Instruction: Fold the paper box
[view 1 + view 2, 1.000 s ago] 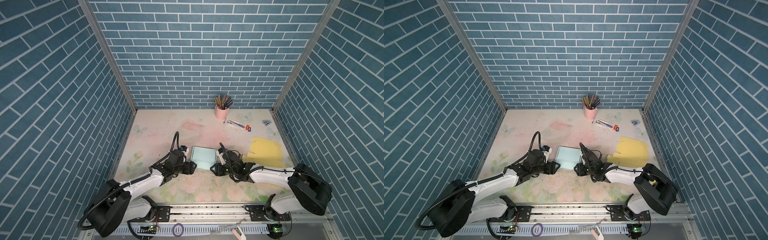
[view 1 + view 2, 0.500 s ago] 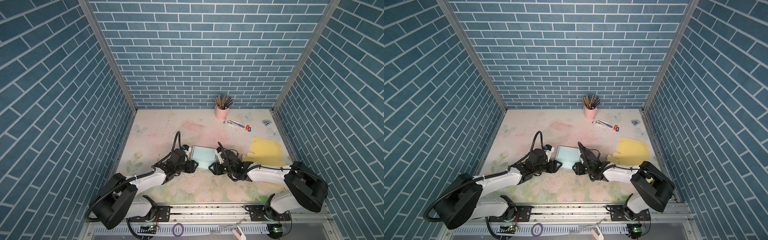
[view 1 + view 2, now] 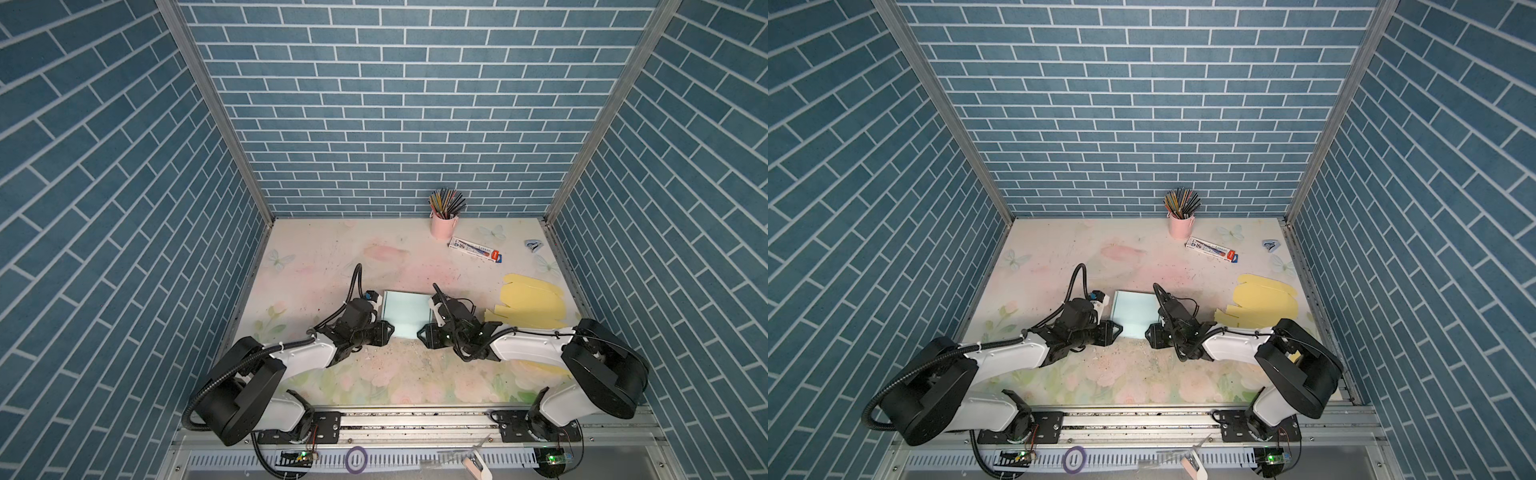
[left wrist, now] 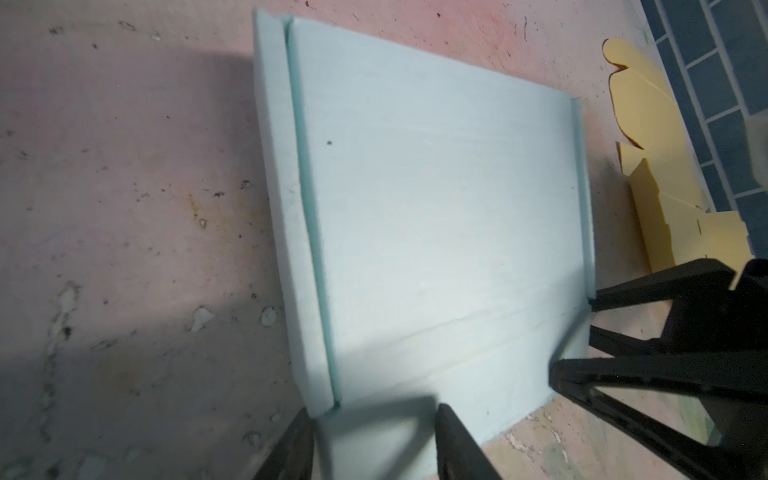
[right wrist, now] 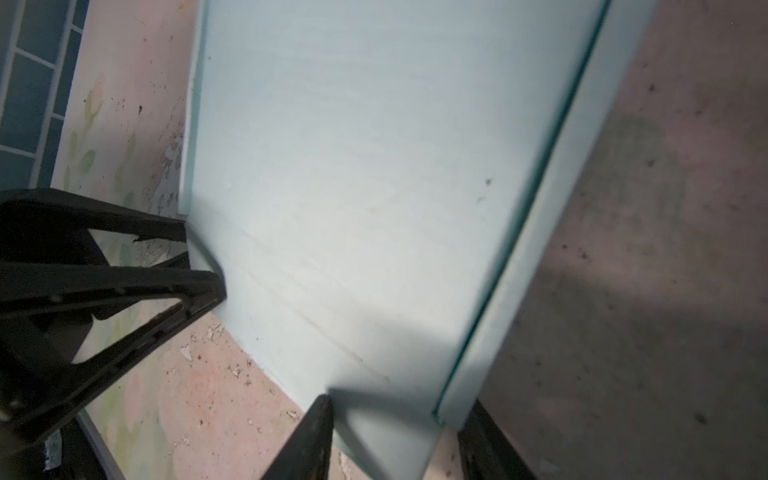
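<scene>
My left gripper should open and take the box farther along the gapped side (image 4: pixel 301 308), because it is pinching the front flap's corner past the end of the box's side.
The light blue paper box (image 3: pixel 405 311) (image 3: pixel 1133 309) lies flat-topped in the middle of the table, with narrow side walls folded up along its left and right edges. My left gripper (image 3: pixel 384 332) (image 3: pixel 1115 332) sits at its near left corner. In the left wrist view its fingers straddle the corner flap of the box (image 4: pixel 436 208), and the gripper (image 4: pixel 374 411) is still closing on it. My right gripper (image 3: pixel 422 334) (image 3: pixel 1150 334) straddles the near right corner the same way, the gripper (image 5: pixel 399 405) still closing on the box (image 5: pixel 374 166). Each wrist view shows the opposite gripper at the other near corner.
A flat yellow cardboard cut-out (image 3: pixel 532 303) lies right of the box beside the right arm. At the back stand a pink cup of pencils (image 3: pixel 444 224), a long white packet (image 3: pixel 478 249) and a small blue object (image 3: pixel 534 245). Blue brick walls close three sides.
My left gripper's jaws have narrowed onto the box's near left corner, and the arm has edged forward. The right gripper has crept slightly forward at its corner; the box has shifted slightly towards the back of the table and straightened a little.
</scene>
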Available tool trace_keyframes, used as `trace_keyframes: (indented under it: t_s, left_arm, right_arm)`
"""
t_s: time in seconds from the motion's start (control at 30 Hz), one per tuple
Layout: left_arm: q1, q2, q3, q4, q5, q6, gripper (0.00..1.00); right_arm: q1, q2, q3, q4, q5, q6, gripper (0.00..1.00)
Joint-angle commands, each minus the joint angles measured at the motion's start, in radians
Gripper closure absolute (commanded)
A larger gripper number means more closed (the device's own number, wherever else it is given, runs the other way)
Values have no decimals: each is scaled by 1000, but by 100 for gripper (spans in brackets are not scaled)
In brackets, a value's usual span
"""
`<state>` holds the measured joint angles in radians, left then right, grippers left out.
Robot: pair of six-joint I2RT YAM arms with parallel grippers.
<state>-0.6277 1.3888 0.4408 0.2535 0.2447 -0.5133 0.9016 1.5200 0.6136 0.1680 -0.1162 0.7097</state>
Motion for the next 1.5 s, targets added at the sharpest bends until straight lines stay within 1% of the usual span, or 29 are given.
trace_keyframes:
  t_s: [0.0, 0.1, 0.37, 0.77, 0.97, 1.1, 1.17, 1.33, 1.47]
  left_arm:
    - [-9, 27, -11, 65, 13, -2, 55]
    - [-9, 44, -9, 77, 11, 2, 57]
    - [-9, 45, -16, 97, 13, 3, 57]
    - [-13, -18, -49, 127, 21, 12, 56]
    - [-28, -71, -49, 95, 10, 20, 54]
    - [-39, -96, -51, 78, -16, 31, 54]
    - [-41, -92, -54, 83, -29, 40, 54]
    - [-41, -55, -49, 102, -38, 53, 55]
    - [-41, -42, -41, 64, -56, 50, 54]
  right_arm:
    - [11, 16, 26, 4, 13, 7, 53]
    - [12, 11, 29, -1, 18, 4, 56]
    - [11, -17, 25, 6, 6, 3, 57]
    - [11, -65, -3, 28, 6, 18, 56]
    - [23, -68, -1, 21, 4, 23, 56]
    - [33, -72, -5, 6, 22, 25, 56]
    - [34, -69, -13, 0, 51, 25, 56]
    - [33, -45, -2, 4, 57, 19, 56]
    - [30, -34, 5, -1, 66, 22, 56]
